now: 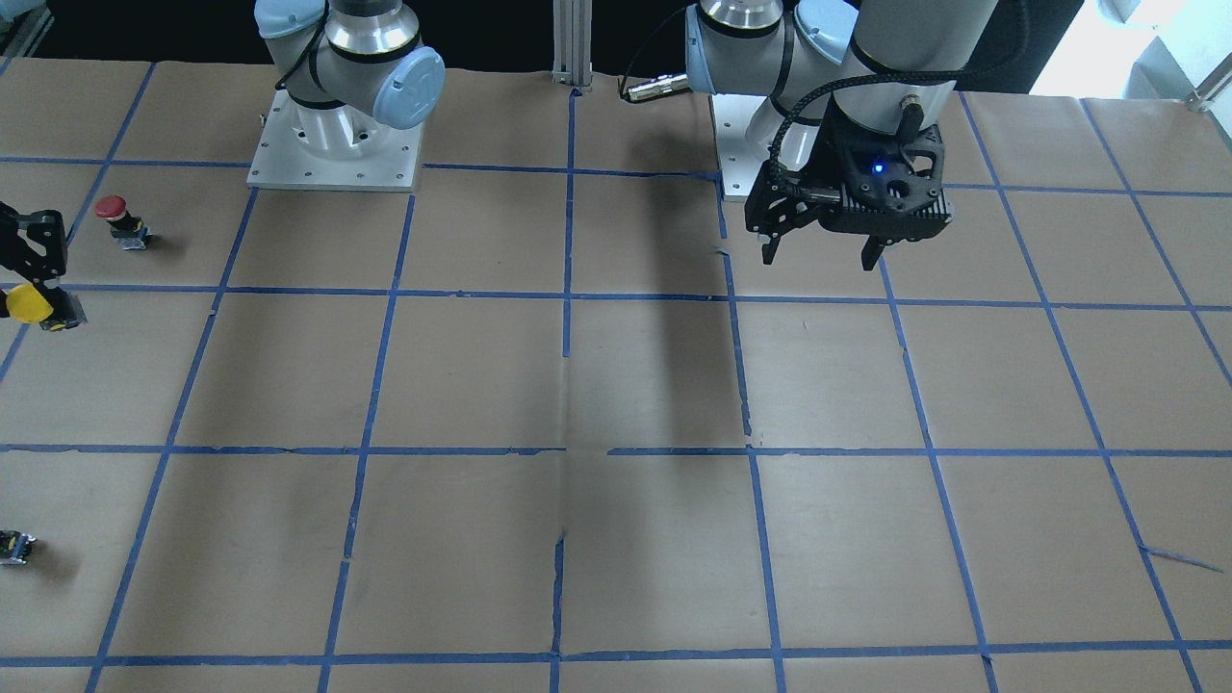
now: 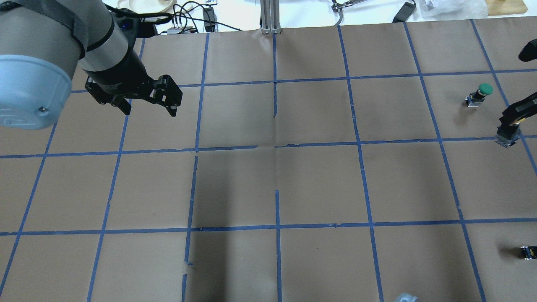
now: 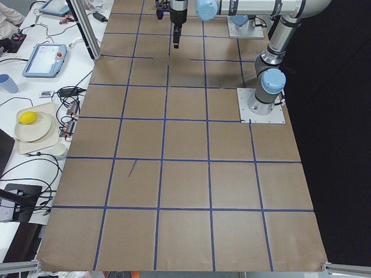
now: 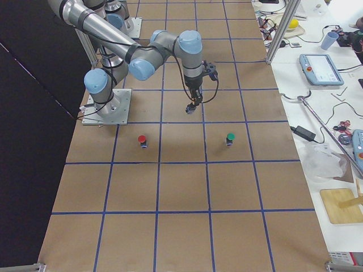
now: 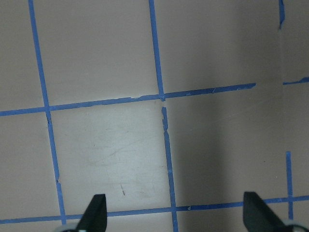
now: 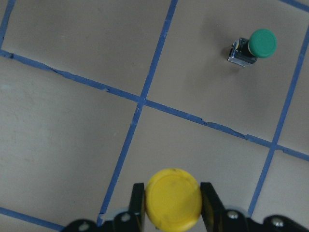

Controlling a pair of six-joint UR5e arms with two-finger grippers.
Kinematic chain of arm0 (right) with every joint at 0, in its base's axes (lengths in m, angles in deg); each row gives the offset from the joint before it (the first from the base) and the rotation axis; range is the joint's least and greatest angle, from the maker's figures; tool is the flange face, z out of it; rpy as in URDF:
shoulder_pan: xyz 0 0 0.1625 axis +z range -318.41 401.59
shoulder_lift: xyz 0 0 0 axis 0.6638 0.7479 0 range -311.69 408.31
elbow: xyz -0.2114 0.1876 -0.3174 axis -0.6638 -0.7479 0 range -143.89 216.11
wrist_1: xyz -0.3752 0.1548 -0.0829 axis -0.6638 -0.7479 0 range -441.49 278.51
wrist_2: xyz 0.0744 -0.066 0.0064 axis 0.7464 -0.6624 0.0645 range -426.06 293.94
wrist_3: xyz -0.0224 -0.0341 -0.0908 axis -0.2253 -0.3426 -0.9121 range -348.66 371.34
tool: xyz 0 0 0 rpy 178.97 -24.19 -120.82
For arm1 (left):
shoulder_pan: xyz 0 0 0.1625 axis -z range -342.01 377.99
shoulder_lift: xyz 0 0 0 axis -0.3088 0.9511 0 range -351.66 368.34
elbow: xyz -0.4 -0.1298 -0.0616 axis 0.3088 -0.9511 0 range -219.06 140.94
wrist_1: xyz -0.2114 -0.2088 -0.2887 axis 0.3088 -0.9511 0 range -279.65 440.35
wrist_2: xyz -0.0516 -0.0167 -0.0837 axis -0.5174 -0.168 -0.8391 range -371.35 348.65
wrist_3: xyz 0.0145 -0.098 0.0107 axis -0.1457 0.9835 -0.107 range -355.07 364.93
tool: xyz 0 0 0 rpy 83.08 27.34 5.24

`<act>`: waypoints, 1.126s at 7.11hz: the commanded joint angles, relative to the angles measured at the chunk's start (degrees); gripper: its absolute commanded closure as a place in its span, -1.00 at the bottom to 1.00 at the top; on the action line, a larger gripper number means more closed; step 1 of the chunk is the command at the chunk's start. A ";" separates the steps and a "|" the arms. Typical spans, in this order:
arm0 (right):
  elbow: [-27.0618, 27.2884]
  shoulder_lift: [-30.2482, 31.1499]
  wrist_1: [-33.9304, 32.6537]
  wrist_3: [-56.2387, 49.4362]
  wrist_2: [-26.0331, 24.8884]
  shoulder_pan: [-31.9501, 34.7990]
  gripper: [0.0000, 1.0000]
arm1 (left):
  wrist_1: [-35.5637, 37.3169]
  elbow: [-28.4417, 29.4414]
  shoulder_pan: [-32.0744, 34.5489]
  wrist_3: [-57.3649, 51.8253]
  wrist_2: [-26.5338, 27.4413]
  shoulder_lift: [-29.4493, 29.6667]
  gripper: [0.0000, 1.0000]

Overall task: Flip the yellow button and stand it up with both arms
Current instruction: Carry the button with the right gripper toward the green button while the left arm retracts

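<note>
Next, I let go of the yellow button with my right gripper so it stands inside the blue-taped square (image 1: 102, 373) (image 6: 184, 175) between the red-capped and green-capped buttons.
The yellow button (image 6: 173, 198) sits between the fingers of my right gripper (image 6: 173, 200), which is shut on its round cap. In the front view the cap (image 1: 27, 302) shows at the left edge under the right gripper (image 1: 34, 274), with the grey body beside it. In the overhead view only the body (image 2: 507, 137) shows below the right gripper (image 2: 514, 121). It is held well clear of the table. My left gripper (image 1: 823, 252) is open and empty, hanging high near its base. It also shows in the overhead view (image 2: 147, 108).
A green-capped button (image 2: 480, 93) stands just beyond the right gripper and shows in the right wrist view (image 6: 255, 46). A red-capped button (image 1: 120, 219) stands on the robot's side of it. The small black block (image 1: 14, 547) at the front view's left edge is the green-capped button's body, its cap out of view.
</note>
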 commanded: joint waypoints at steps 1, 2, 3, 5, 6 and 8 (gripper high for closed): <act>4.80 -0.24 -3.27 -17.25 9.10 -8.74 0.84 | -0.46 0.13 -2.19 -0.38 -2.01 -0.15 -1.00; 6.64 -0.33 -3.62 -24.90 12.10 -11.13 0.84 | -0.55 0.31 -2.19 -0.38 -2.01 0.02 -1.00; 8.58 -0.42 -4.84 -30.20 14.31 -12.64 0.84 | -0.55 0.31 -2.11 -0.38 -1.83 0.02 -1.00; 10.26 -0.51 -5.64 -36.11 14.50 -13.26 0.83 | -0.55 0.31 -2.10 -0.38 -1.66 0.11 -1.00; 10.53 -1.29 -5.55 -36.40 15.11 -15.27 0.83 | -0.55 0.31 -2.10 -0.38 -1.57 0.11 -1.00; 10.27 -7.07 -7.38 -43.23 18.89 -17.92 0.82 | -0.55 0.31 -2.10 -0.38 -1.57 0.11 -1.00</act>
